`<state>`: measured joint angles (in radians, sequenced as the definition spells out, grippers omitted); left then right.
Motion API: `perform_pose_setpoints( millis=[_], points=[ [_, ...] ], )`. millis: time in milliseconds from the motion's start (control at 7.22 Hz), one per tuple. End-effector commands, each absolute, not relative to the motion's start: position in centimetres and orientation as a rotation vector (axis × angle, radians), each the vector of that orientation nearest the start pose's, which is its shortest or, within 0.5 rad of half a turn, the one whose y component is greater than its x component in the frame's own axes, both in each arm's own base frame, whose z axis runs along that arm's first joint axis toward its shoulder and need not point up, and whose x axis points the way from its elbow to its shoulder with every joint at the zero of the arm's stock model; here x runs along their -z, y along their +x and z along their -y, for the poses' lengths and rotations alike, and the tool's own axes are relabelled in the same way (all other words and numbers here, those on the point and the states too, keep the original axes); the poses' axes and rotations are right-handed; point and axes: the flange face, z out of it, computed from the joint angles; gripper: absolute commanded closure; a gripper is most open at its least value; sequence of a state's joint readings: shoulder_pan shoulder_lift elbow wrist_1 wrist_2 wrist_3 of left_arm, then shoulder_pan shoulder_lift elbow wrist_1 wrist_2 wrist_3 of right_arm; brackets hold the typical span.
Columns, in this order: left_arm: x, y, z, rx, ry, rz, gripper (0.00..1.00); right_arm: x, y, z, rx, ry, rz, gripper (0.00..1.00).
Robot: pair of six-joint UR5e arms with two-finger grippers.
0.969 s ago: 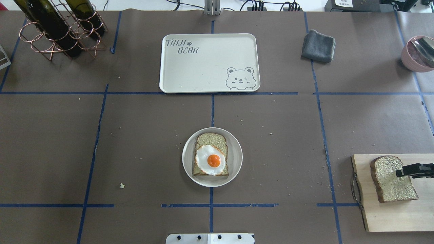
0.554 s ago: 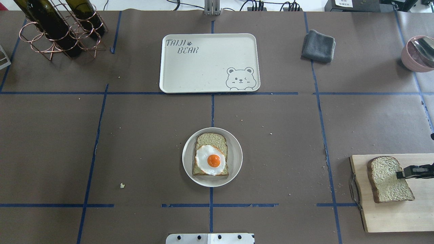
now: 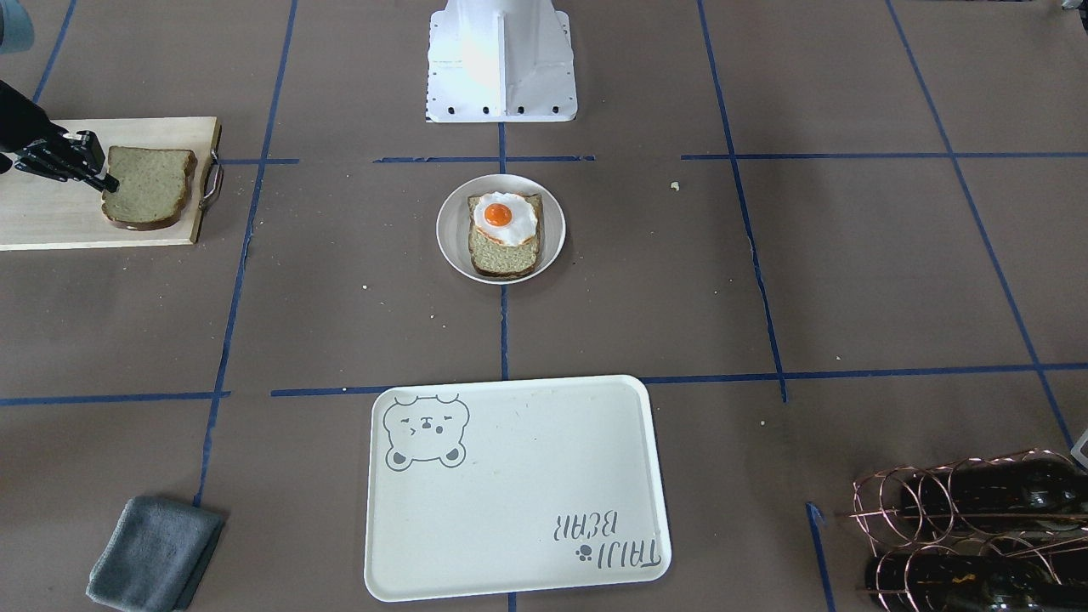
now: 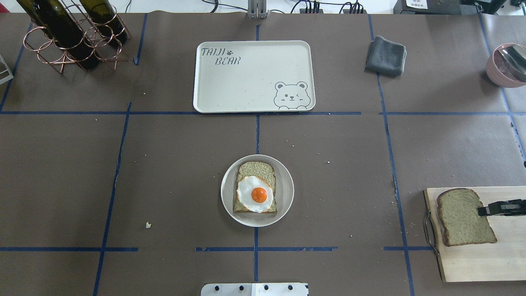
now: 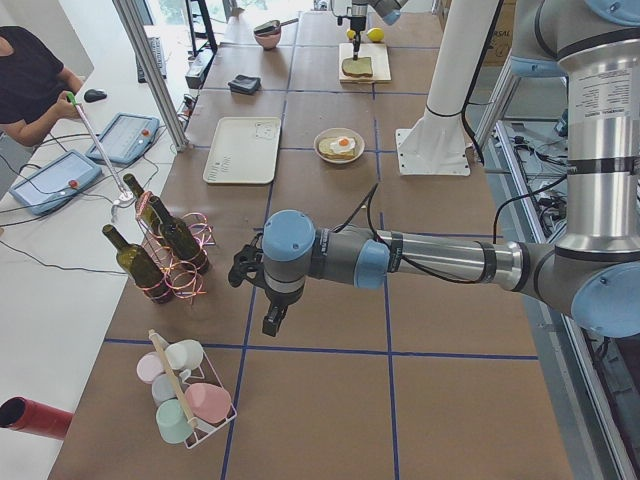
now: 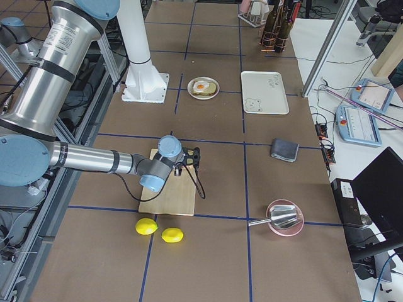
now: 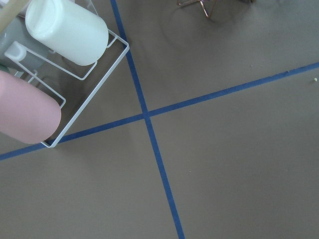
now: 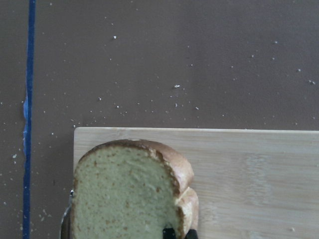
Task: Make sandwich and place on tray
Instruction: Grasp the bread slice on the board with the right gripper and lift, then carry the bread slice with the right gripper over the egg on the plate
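The second bread slice, still over the wooden cutting board, will be let go by my right gripper on top of the fried egg [image 3: 509,225] in the round white plate.
A round white plate [image 4: 227,205] near the table's middle holds one bread slice [image 4: 257,168] with a fried egg [image 4: 255,194] on top; it also shows in the front view [image 3: 449,246]. My right gripper [image 4: 480,212] is shut on the edge of a second bread slice [image 4: 462,218] over the wooden cutting board [image 4: 472,263], near its handle end. That slice fills the bottom of the right wrist view [image 8: 124,194]. The cream bear tray [image 4: 246,82] lies empty at the far middle. My left gripper [image 5: 270,300] shows only in the left side view; I cannot tell its state.
A copper rack with wine bottles [image 4: 70,37] stands far left. A folded grey cloth [image 4: 386,55] and a pink bowl [image 4: 505,65] are far right. Two lemons [image 6: 146,226] lie beyond the board. A wire rack of cups [image 7: 50,74] is below the left wrist.
The bread slice in my right gripper has shifted left over the cutting board and turned flatter. The plate, egg and tray have not moved.
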<state>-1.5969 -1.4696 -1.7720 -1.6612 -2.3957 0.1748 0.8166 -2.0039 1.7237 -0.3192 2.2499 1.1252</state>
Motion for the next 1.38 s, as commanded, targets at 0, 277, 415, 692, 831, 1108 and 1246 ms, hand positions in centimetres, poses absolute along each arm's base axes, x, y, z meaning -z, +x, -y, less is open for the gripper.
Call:
perform_pose_setpoints(
  millis=[0, 277, 415, 692, 831, 1108, 1246],
  points=[
    [-59.5, -7.2, 45.6, -0.218, 0.260, -0.802, 0.00, -57.3, -17.3, 28.5, -0.044, 0.037, 1.255, 1.00],
    [-59.4, -7.2, 45.7, -0.218, 0.261, -0.802, 0.00, -50.9, -20.2, 31.4, -0.099, 0.031, 1.380, 1.00],
    [-59.4, -7.2, 45.7, -0.219, 0.263, -0.802, 0.00, -45.7, -23.5, 34.7, -0.130, 0.011, 1.471, 1.00],
    [-59.2, -7.2, 45.7, -0.220, 0.266, -0.802, 0.00, -36.8, -33.6, 39.3, -0.122, -0.080, 1.533, 1.00],
    [-59.1, -7.2, 45.7, -0.221, 0.269, -0.801, 0.00, -33.0, -40.1, 38.7, -0.099, -0.123, 1.506, 1.00],
    [-58.8, -7.2, 45.7, -0.223, 0.274, -0.801, 0.00, -28.8, -48.8, 34.9, -0.110, -0.106, 1.458, 1.00],
    [-58.8, -7.2, 45.7, -0.223, 0.274, -0.802, 0.00, -28.4, -50.6, 34.4, -0.115, -0.101, 1.449, 1.00]
  ],
)
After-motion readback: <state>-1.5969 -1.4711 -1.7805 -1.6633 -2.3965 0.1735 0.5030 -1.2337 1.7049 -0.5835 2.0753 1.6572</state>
